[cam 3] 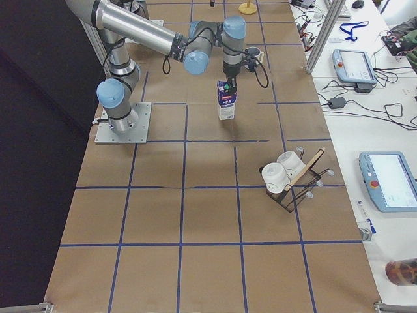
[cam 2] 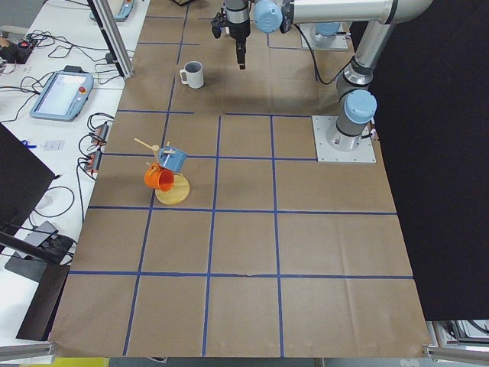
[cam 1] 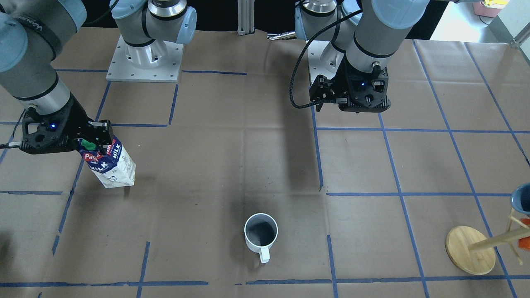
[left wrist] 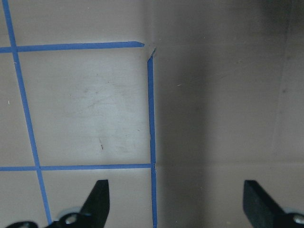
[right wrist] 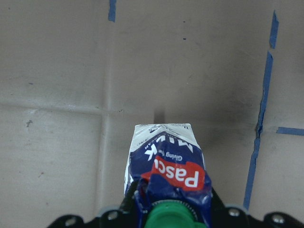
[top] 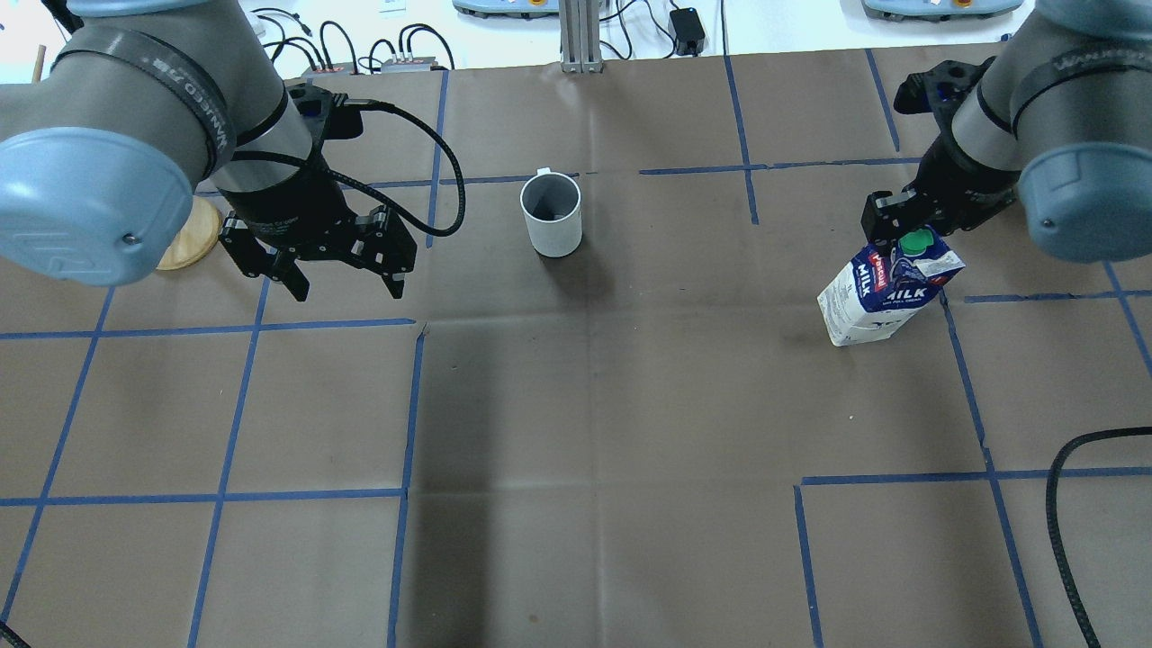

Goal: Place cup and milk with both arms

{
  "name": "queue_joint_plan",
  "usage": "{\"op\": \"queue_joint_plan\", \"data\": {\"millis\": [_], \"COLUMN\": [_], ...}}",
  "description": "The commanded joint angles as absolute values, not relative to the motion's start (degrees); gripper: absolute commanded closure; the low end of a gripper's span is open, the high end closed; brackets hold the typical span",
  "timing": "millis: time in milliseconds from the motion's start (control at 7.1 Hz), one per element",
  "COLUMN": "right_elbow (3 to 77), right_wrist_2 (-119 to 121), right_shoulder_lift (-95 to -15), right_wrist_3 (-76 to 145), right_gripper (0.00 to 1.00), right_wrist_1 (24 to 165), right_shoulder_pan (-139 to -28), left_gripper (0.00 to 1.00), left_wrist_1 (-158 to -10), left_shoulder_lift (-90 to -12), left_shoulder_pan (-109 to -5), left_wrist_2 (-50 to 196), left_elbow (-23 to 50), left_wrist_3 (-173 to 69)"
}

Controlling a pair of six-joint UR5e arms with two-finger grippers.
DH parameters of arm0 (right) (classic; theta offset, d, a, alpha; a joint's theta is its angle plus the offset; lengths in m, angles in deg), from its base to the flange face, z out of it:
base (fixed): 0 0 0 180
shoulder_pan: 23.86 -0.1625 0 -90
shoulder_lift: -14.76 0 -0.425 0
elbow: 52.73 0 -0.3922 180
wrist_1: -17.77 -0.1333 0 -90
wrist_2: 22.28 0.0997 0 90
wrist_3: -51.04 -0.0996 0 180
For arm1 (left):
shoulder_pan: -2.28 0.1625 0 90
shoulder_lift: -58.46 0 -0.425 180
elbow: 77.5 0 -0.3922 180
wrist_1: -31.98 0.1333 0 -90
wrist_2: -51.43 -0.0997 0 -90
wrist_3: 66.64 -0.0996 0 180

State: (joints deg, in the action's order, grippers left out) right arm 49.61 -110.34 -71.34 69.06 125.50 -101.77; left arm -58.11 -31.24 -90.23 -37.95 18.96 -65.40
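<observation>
My right gripper should put the milk carton down on the brown table (cam 1: pixel 226 241), in a spot close beside the white cup.
The white cup (cam 1: pixel 261 234) stands upright on the brown table, handle toward the far edge; it also shows in the overhead view (top: pixel 551 214). My left gripper (top: pixel 346 290) is open and empty, hovering above the table beside the cup; its fingers (left wrist: pixel 97 199) frame bare paper. My right gripper (top: pixel 909 236) is shut on the gable top of the blue-and-white milk carton (top: pixel 886 292), by its green cap. The carton (cam 1: pixel 109 165) hangs tilted. I cannot tell whether its base touches the table. It fills only the lower middle of the right wrist view (right wrist: pixel 166 166).
A wooden mug tree (cam 1: pixel 470 250) with a blue and an orange mug stands on my left side near the far edge. A rack with white cups (cam 3: pixel 287 176) stands farther along the table on my right. Blue tape lines cross the paper.
</observation>
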Motion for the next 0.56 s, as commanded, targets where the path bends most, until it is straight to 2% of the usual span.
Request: {"op": "queue_joint_plan", "data": {"millis": [0, 141, 423], "right_elbow": [40.4, 37.3, 25.5], "right_wrist_2": [-110.3, -110.3, -110.6], "right_shoulder_lift": [-70.2, -67.0, -56.6], "right_wrist_3": [67.4, 65.9, 56.8], "right_gripper": [0.51, 0.5, 0.5], "right_wrist_1": [116.1, 116.2, 115.9], "right_shoulder_pan": [-102.0, -103.6, -111.0], "left_gripper": [0.0, 0.0, 0.0], "left_wrist_1": [-58.1, -58.1, -57.9], "left_shoulder_lift": [-31.2, -31.4, -31.6], "left_shoulder_pan": [-90.3, -90.3, -90.3], "left_wrist_2": [-37.9, -37.9, -38.0], "left_elbow": [19.0, 19.0, 19.0], "left_wrist_3": [-65.3, -65.4, -65.2]}}
